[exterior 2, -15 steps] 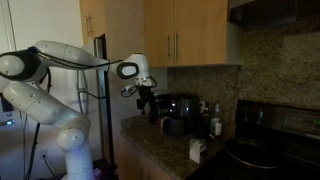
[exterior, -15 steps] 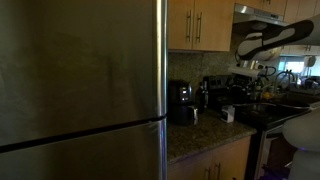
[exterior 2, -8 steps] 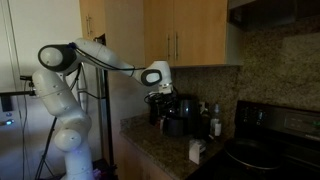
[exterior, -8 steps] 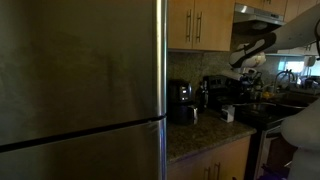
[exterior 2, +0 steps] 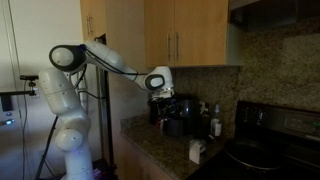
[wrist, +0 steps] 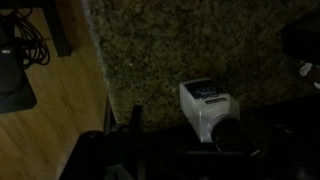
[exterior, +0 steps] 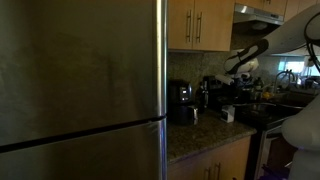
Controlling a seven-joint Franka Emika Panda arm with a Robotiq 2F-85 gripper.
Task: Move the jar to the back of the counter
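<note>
The dark lid (exterior: 229, 106) (wrist: 229, 132) of the jar stands near the counter's front edge beside the stove, and my gripper should close on it.
The jar (wrist: 204, 108) is a small whitish container with a dark lid, standing on the dark speckled counter (wrist: 160, 50). In the wrist view it lies just ahead of my gripper (wrist: 195, 150), whose dark fingers (wrist: 136, 122) stand apart with nothing between them. In both exterior views the jar (exterior: 228, 114) (exterior 2: 197, 150) sits near the counter's front edge, close to the stove. My gripper (exterior 2: 160, 100) hangs open in the air above the counter (exterior 2: 160, 152), level with the black coffee maker (exterior 2: 178, 114) and well above the jar. In an exterior view the gripper (exterior: 226, 78) is small and dim.
The black coffee maker (exterior: 182, 103) and dark bottles (exterior 2: 214, 118) stand at the back by the backsplash. A black stove top (exterior 2: 270, 155) adjoins the counter. Wooden cabinets (exterior 2: 180, 40) hang overhead. A steel fridge (exterior: 80, 90) fills one side. Floor and cables (wrist: 30, 50) lie beyond the counter edge.
The arm has swung over from the side toward the counter and lowered, bringing the gripper closer to the jar. The jaws stayed open. The jar has not moved.
</note>
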